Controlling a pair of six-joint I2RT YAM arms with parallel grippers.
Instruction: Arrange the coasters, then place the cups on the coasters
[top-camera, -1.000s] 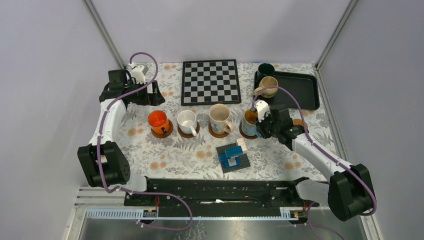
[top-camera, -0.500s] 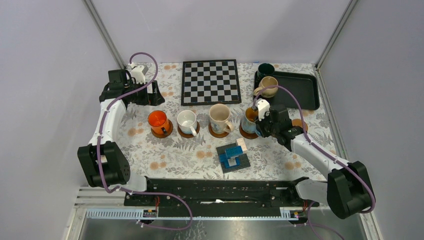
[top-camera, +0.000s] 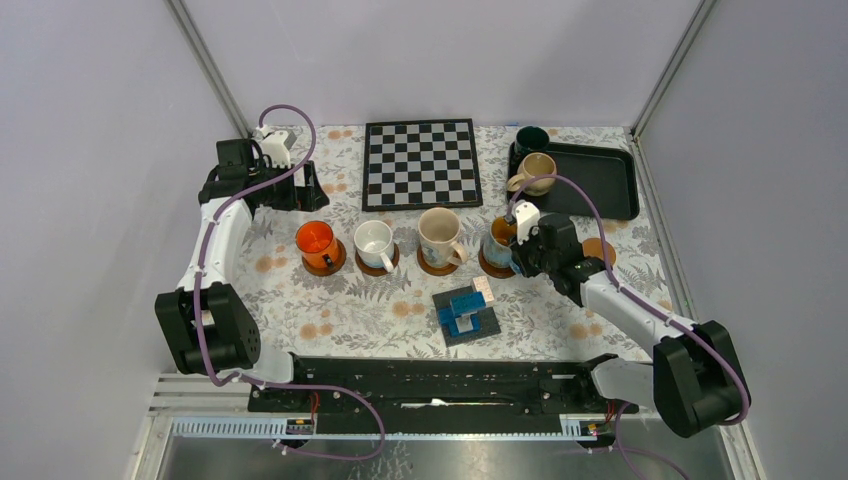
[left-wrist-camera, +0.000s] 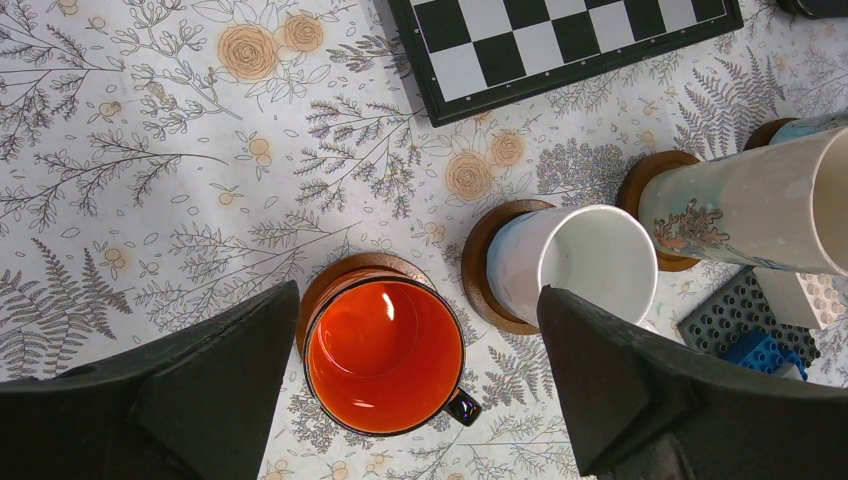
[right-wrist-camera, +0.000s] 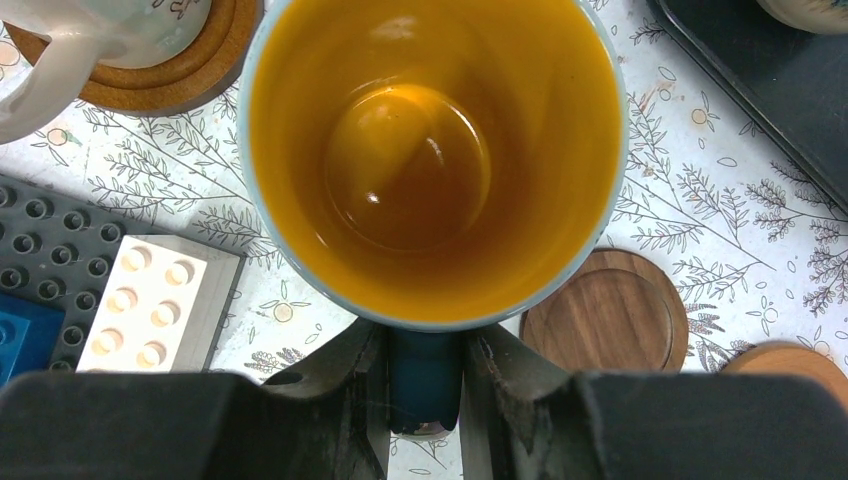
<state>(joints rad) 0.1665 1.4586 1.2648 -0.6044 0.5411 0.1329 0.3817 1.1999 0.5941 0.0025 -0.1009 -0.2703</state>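
Next, my right gripper sets the blue cup down on the brown coaster (top-camera: 501, 258) beside the patterned cream cup and lets go of it there.
Four cups stand in a row, each over a brown coaster: orange cup (top-camera: 315, 241), white cup (top-camera: 373, 241), patterned cream cup (top-camera: 438, 235) and blue cup (top-camera: 498, 240). My right gripper (right-wrist-camera: 427, 380) is shut on the blue cup's dark handle (right-wrist-camera: 425, 365), its yellow-orange inside (right-wrist-camera: 430, 160) filling the right wrist view. The coaster under it is hidden there. Two bare coasters (right-wrist-camera: 605, 312) (right-wrist-camera: 795, 360) lie to its right. My left gripper (left-wrist-camera: 415, 300) hangs open high above the orange cup (left-wrist-camera: 385, 355). A beige cup (top-camera: 538, 170) and a dark green cup (top-camera: 531, 140) sit on the black tray (top-camera: 600, 185).
A chessboard (top-camera: 421, 163) lies at the back centre. A grey plate with blue and white blocks (top-camera: 467, 312) sits just in front of the cup row, close to the blue cup. Walls close in both sides of the table.
My right wrist has shifted very slightly to the left and front while keeping hold of the blue cup's handle. The left arm and the other cups have not moved.
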